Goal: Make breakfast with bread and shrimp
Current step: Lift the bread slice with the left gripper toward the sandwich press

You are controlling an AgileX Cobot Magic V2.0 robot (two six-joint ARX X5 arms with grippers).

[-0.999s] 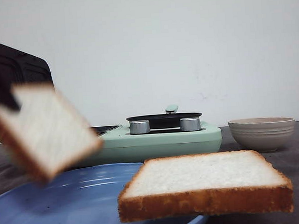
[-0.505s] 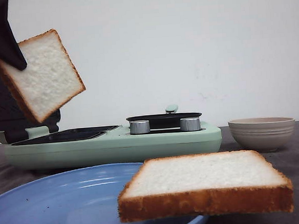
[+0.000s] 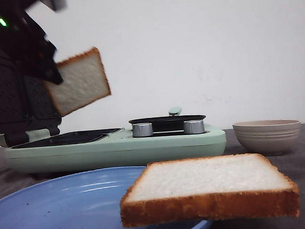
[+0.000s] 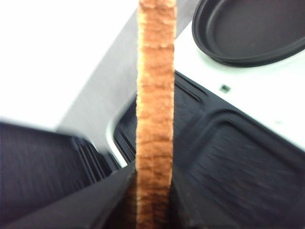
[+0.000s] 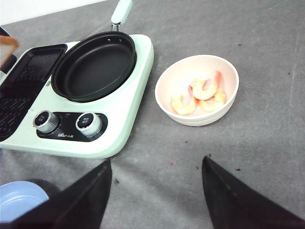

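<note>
My left gripper has the slice of bread. It will let go of it on the back half of the black grill plate point(image 3: 88, 130) point(image 4: 179, 123).
My left gripper point(image 3: 47, 69) is shut on one slice of bread point(image 3: 79, 80), held tilted in the air above the open sandwich plate point(image 3: 70, 137) of the green cooker. In the left wrist view the slice point(image 4: 155, 95) shows edge-on between my fingers, over the black grill plate point(image 4: 228, 157). The second slice of bread point(image 3: 210, 186) lies on the rim of the blue plate point(image 3: 60, 215) at the front. Pink shrimp point(image 5: 202, 93) lie in the beige bowl point(image 5: 198, 119), which also shows in the front view point(image 3: 267, 135). My right gripper point(image 5: 155, 167) is open and empty above the grey table.
The mint-green cooker point(image 3: 118, 148) has a raised black lid point(image 3: 12, 98) at the left, a round black pan point(image 5: 95, 64) and two silver knobs point(image 5: 88, 121). A corner of the blue plate point(image 5: 19, 200) shows in the right wrist view.
My left gripper has lifted the bread slice up from near the blue plate and carried it right and farther back, over the cooker's open grill plate. The right arm has not moved.
</note>
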